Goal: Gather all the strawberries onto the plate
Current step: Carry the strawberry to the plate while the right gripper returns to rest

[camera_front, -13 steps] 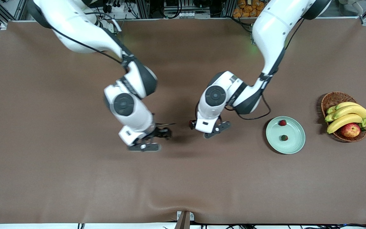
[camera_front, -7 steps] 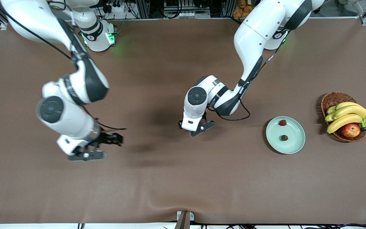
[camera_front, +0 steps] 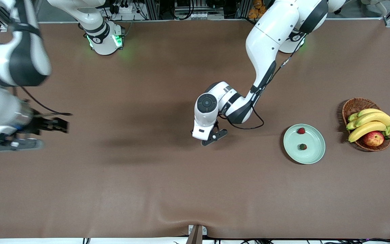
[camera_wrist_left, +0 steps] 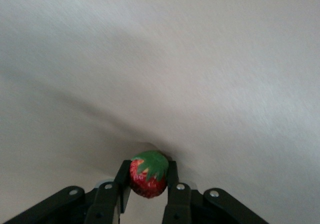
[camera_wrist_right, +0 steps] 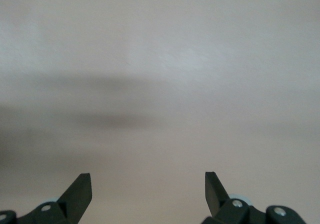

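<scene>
I need to release the strawberry, now pinched just above the brown table, with my left gripper on the plate's side point(camera_front: 291, 138) facing away from the wicker basket.
In the left wrist view, a small red strawberry point(camera_wrist_left: 148, 179) with a green cap sits pinched between the fingers of my left gripper point(camera_wrist_left: 148, 166), which is shut on it just above the brown table. From the front the left gripper point(camera_front: 212, 136) is low over the table's middle and its hand hides that berry. Two more strawberries point(camera_front: 301, 130) point(camera_front: 303, 146) lie in the mint-green plate point(camera_front: 315, 154), toward the left arm's end. My right gripper point(camera_front: 54, 135) hangs open and empty over the right arm's end of the table, and the right wrist view has its gripper point(camera_wrist_right: 147, 176) over bare cloth.
A wicker basket point(camera_front: 354, 104) with bananas point(camera_front: 371, 118) and an apple point(camera_front: 373, 138) stands beside the plate, closer to the table's edge at the left arm's end. A brown cloth covers the table, with a small ripple at the edge nearest the front camera.
My left gripper has shifted slightly toward the right arm's end and closed on the strawberry. The right arm has swung away from the middle to its own end of the table, still open.
</scene>
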You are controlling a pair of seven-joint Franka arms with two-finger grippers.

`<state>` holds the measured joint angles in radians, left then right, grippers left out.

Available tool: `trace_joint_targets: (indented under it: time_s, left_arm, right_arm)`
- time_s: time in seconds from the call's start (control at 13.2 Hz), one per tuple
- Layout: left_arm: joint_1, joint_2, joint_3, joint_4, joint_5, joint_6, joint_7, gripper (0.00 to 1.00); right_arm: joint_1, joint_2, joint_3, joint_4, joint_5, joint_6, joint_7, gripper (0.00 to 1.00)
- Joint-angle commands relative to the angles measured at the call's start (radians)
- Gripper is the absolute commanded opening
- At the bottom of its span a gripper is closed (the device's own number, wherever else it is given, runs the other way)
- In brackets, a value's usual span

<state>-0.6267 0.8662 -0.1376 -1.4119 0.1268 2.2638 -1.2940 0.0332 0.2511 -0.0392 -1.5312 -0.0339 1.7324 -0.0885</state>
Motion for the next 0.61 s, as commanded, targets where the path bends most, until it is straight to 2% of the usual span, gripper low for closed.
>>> trace_joint_targets:
  time_s: [0.0, 0.23, 0.38, 0.53]
  left_arm:
    - [0.083, -0.131, 0.012, -0.050, 0.045, -0.137, 0.063, 0.00]
    - [0.256, -0.248, 0.004, -0.106, 0.047, -0.242, 0.327, 0.00]
    - [0.349, -0.335, 0.004, -0.206, 0.047, -0.247, 0.503, 0.00]
    - [0.435, -0.387, 0.003, -0.297, 0.048, -0.245, 0.667, 0.00]
  right_arm:
    - [-0.001, -0.094, -0.076, -0.047, 0.043, -0.060, -0.095, 1.00]
    - [-0.047, -0.180, -0.056, -0.041, 0.046, -0.158, -0.082, 1.00]
    - [-0.097, -0.216, -0.013, -0.041, 0.084, -0.210, -0.018, 1.00]
    - [-0.104, -0.219, -0.002, -0.035, 0.098, -0.255, 0.064, 1.00]
